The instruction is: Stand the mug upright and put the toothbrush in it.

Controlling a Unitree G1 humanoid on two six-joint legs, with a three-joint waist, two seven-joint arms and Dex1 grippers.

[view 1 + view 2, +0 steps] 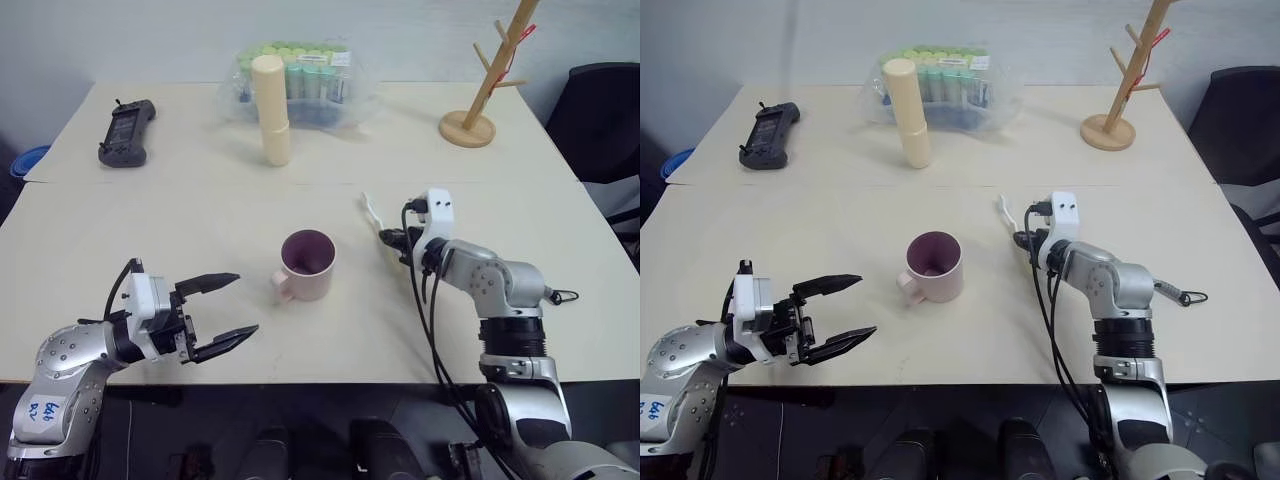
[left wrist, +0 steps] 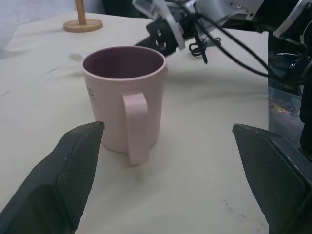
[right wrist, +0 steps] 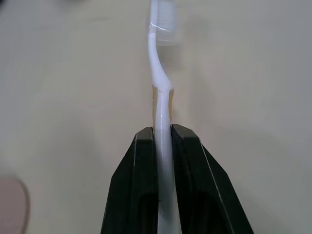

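Next, my right gripper lets go of the toothbrush in the pale pink mug's dark inside [image 1: 308, 264], leaning toward the cream cylinder.
The pale pink mug [image 1: 306, 265] stands upright at the table's middle, handle toward me and to the left, its dark inside empty; it also shows close up in the left wrist view as the mug [image 2: 124, 97]. My left gripper [image 1: 222, 313] hangs open to the mug's left, level, fingers wide apart with nothing between them. My right gripper [image 1: 390, 238] is shut on the white toothbrush [image 3: 161, 92], to the right of the mug. The toothbrush [image 1: 373, 211] sticks out ahead of the fingers, bristled head farthest from me, just above the table.
A tall cream cylinder [image 1: 271, 110] stands behind the mug, in front of a clear bag of bottles [image 1: 300, 75]. A black controller [image 1: 127, 132] lies at the back left. A wooden peg stand [image 1: 480, 90] stands at the back right. A seam [image 1: 150, 183] crosses the tabletop.
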